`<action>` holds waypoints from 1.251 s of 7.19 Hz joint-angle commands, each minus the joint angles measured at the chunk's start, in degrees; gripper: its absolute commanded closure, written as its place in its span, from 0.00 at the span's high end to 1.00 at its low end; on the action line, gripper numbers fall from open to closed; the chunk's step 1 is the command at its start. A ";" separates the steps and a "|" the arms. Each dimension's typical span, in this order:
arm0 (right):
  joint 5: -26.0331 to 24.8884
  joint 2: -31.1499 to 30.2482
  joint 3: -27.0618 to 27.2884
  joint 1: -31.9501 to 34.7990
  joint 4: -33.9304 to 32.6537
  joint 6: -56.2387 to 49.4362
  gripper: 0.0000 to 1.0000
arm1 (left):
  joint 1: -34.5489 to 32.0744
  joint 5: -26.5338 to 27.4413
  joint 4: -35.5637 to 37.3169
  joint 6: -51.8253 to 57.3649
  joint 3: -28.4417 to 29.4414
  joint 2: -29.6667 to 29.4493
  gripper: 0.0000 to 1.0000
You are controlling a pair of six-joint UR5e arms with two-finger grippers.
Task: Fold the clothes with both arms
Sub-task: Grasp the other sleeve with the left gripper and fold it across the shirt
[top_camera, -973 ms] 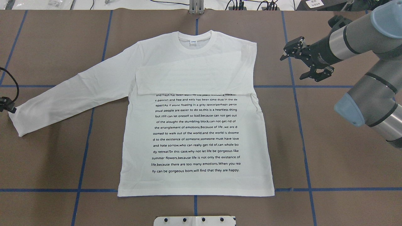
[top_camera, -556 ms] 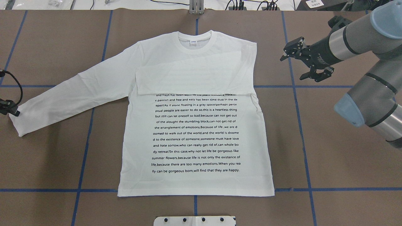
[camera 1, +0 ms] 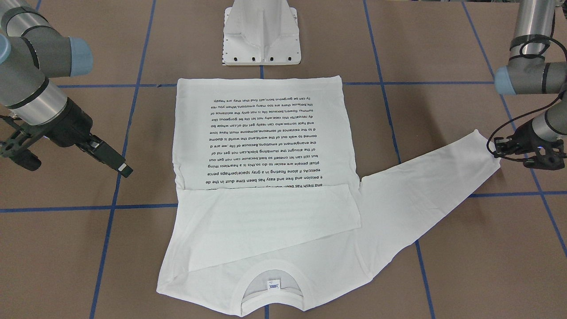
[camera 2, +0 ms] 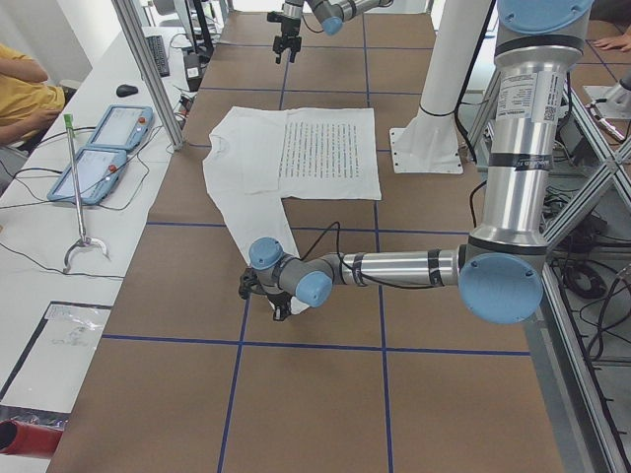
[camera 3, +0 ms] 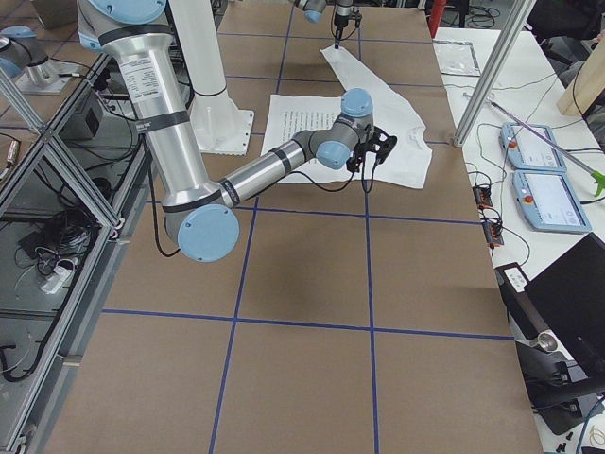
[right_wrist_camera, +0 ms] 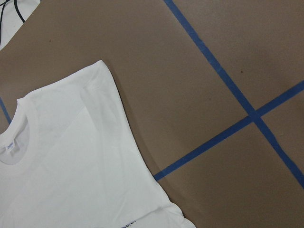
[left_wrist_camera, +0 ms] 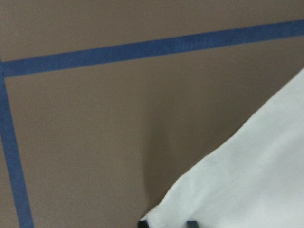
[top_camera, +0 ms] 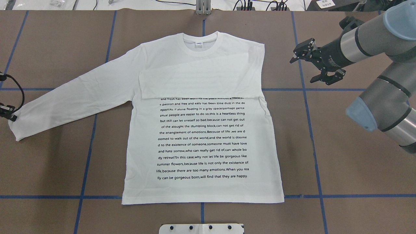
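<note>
Next, I release the sleeve's cuff from my left gripper between the text and the shirt edge (camera 1: 199, 174) nearest my right gripper.
The white long-sleeved T-shirt (top_camera: 201, 136) lies flat on the brown table with its text side up and its collar (top_camera: 201, 44) at the far side. One sleeve is folded across the chest (top_camera: 198, 83). The other sleeve (top_camera: 71, 97) stretches out to the overhead view's left. My left gripper (top_camera: 8, 112) is shut on that sleeve's cuff, which also shows in the front view (camera 1: 498, 148) and in the left wrist view (left_wrist_camera: 256, 180). My right gripper (top_camera: 302, 70) hangs open and empty to the right of the shirt's shoulder. The right wrist view shows that shoulder (right_wrist_camera: 99, 85).
Blue tape lines (top_camera: 308, 130) cross the brown table. The white pedestal base (camera 1: 262, 35) stands just behind the shirt's hem. A side table with teach pendants (camera 2: 104, 148) and a person in yellow (camera 2: 25, 89) lie beyond the collar side.
My left gripper has drawn the cuff a little to the left, and the outstretched sleeve and the shirt's upper part shifted slightly with it. The right arm has hardly moved.
</note>
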 commanded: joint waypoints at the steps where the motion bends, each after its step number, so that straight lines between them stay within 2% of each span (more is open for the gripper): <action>1: 0.00 0.00 0.00 0.00 -0.05 0.00 1.00 | -0.08 -6.88 0.25 -0.06 -3.20 -0.01 0.00; 3: 0.96 -0.43 0.18 0.70 0.04 0.00 1.00 | 0.00 -15.41 0.43 -6.42 -11.26 -0.97 0.00; 4: 1.14 -1.48 0.18 1.83 0.04 -1.57 1.00 | 0.18 -15.80 0.08 -16.13 -14.26 -5.07 0.00; 5: 3.75 -3.76 0.00 3.84 0.04 -7.76 1.00 | 2.96 -15.72 0.08 -26.59 -14.38 -12.07 0.00; 6: 6.30 -5.95 -0.26 6.82 0.04 -14.09 1.00 | 9.60 -14.32 0.25 -38.96 -13.07 -20.93 0.00; 7: 7.28 -7.19 -0.61 9.20 -0.57 -18.59 1.00 | 12.54 -8.83 -0.10 -49.09 -10.36 -28.76 0.00; 9: 7.82 -10.88 -0.53 11.50 -0.14 -24.50 1.00 | 14.50 -4.32 -1.49 -57.23 -2.12 -43.09 0.00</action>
